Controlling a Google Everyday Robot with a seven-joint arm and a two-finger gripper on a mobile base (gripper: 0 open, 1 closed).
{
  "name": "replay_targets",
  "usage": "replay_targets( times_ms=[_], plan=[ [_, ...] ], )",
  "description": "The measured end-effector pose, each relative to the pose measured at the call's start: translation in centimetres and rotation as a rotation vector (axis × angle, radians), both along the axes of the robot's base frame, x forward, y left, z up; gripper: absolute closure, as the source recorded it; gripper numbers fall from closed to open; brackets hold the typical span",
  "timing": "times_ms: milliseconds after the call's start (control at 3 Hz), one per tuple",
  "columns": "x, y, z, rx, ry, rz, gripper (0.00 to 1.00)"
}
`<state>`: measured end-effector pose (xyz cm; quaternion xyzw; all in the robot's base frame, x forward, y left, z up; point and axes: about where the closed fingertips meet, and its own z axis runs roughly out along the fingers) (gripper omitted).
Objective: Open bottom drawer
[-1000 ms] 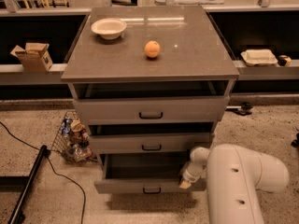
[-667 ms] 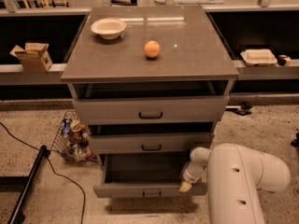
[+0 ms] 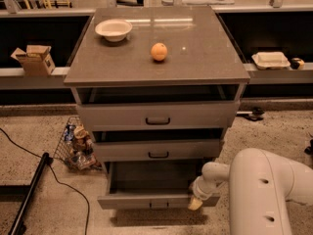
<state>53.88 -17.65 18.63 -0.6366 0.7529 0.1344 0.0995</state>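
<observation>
My gripper should open its fingers, which hang before the front panel of the only partly open bottom drawer, then take the panel's end (image 3: pixel 186 199) and pull further.
The grey cabinet (image 3: pixel 156 58) has three drawers. The bottom drawer (image 3: pixel 146 200) is pulled well out, and its dark inside (image 3: pixel 151 175) shows as empty. Its small black handle (image 3: pixel 159 204) sits at the middle of the front panel. My gripper (image 3: pixel 195 202) is at the right end of that front panel, at the end of my white arm (image 3: pixel 264 190), which comes in from the lower right. The mid drawer (image 3: pixel 157 150) and top drawer (image 3: pixel 157 115) stand slightly out.
A white bowl (image 3: pixel 113 29) and an orange (image 3: pixel 158 51) sit on the cabinet top. A wire basket of packets (image 3: pixel 76 143) stands on the floor to the left, next to a black pole with a cable (image 3: pixel 29 195). A cardboard box (image 3: pixel 33 58) and a white container (image 3: pixel 270 59) rest on the side shelves.
The bottom drawer has slid a little further out toward the camera, and my gripper has moved with its front panel.
</observation>
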Motion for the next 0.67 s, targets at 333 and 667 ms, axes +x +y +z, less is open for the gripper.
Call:
replay_targets(
  times_ms=[333,667],
  plan=[
    [-1.18,-0.13,0.33,0.009,-0.001,-0.015,0.00],
    [-1.83,-0.27,-0.01,0.026,0.013,-0.024,0.00]
  ],
)
